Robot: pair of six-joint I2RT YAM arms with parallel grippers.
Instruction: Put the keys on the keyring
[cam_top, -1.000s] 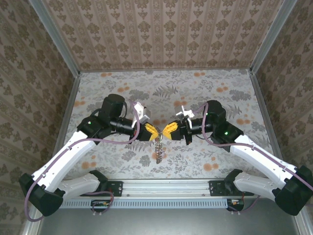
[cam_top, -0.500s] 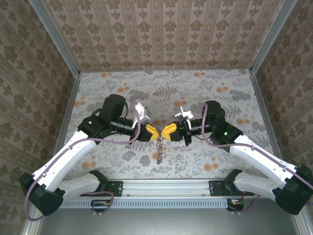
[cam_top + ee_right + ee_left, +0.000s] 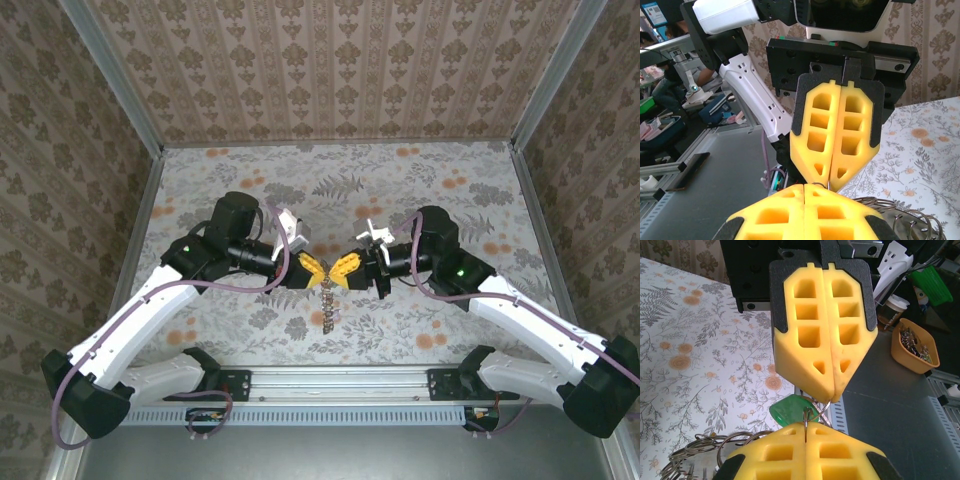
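I can see the wire loop slanted at the very end of my right gripper's fingers, so I should open that gripper and take the loop deeper (image 3: 808,416) with it while my left gripper steadies it.
Above the middle of the table my left gripper (image 3: 318,268) and right gripper (image 3: 338,270) meet tip to tip, both shut. In the left wrist view my left gripper (image 3: 805,427) pinches a thin wire loop of the keyring (image 3: 821,412). The right gripper (image 3: 831,397) grips the same loop from the side. A green plastic piece shows behind that loop. More grey wire loops (image 3: 700,455) dangle beneath; they hang below the tips as a bunch (image 3: 325,305). In the right wrist view the right gripper (image 3: 805,187) faces the left gripper (image 3: 830,186), loops (image 3: 905,215) to the lower right.
The floral tablecloth (image 3: 440,185) is walled by patterned panels at the back and both sides. An aluminium rail (image 3: 340,385) runs along the near edge. An orange bowl of metal bits (image 3: 914,346) stands off the table.
The right wrist has shifted a touch to the left. Both grips and the hanging bunch look unchanged.
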